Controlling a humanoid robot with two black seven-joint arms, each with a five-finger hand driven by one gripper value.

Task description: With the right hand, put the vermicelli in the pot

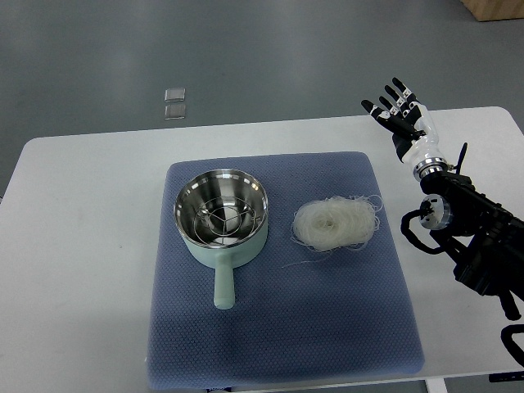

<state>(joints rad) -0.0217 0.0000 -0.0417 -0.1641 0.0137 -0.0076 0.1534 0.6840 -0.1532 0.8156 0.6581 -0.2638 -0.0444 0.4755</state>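
Observation:
I should close my right gripper on the middle of the white vermicelli (337,222), with its fingers around the far and near edges of the nest.
A pale green pot (222,217) with a shiny steel inside and a steamer rack stands on the left half of a blue mat (344,319), its handle pointing toward me. A round nest of white vermicelli (334,223) lies on the mat just right of the pot, apart from it. My right hand (399,112) is raised above the far right of the white table (82,246), beyond the mat's corner, fingers spread and holding nothing. It is well away from the vermicelli. The left arm does not show.
The right arm's black forearm (475,233) runs from the right edge over the table beside the mat. A small pair of silver-grey plates (174,102) lies on the grey floor beyond the table. A brown box corner (495,8) shows at top right.

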